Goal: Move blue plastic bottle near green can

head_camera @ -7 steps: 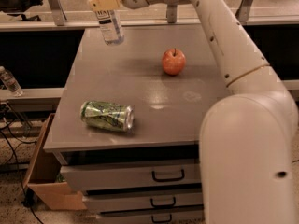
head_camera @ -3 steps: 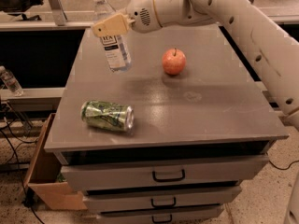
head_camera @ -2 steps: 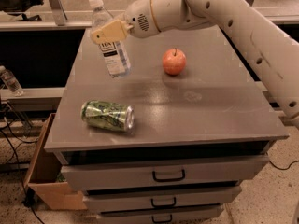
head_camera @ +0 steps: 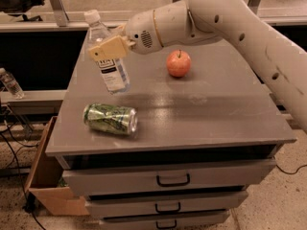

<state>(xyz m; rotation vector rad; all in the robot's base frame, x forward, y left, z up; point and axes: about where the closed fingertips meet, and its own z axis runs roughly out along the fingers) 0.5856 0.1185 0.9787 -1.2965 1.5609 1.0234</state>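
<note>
Next, my gripper lets go of the clear plastic bottle on the grey cabinet top just behind the green can [head_camera: 117, 102]. The bottle is held tilted just above the cabinet top.
My gripper [head_camera: 111, 46] is shut on the clear plastic bottle [head_camera: 109, 63], a bottle with a white cap and a white label. It holds the bottle tilted, cap up and to the left, just above the left part of the grey cabinet top [head_camera: 216, 109]. The green can [head_camera: 110, 119] lies on its side near the front left edge, a short way below the bottle's base. The white arm reaches in from the upper right.
A red apple [head_camera: 178, 63] stands on the cabinet top right of the gripper. A small clear bottle [head_camera: 10, 84] sits on a ledge at far left. A cardboard box [head_camera: 45, 186] is on the floor beside the drawers [head_camera: 172, 180].
The gripper has carried the bottle from the far left corner forward toward the can, and the bottle has tilted and come lower.
</note>
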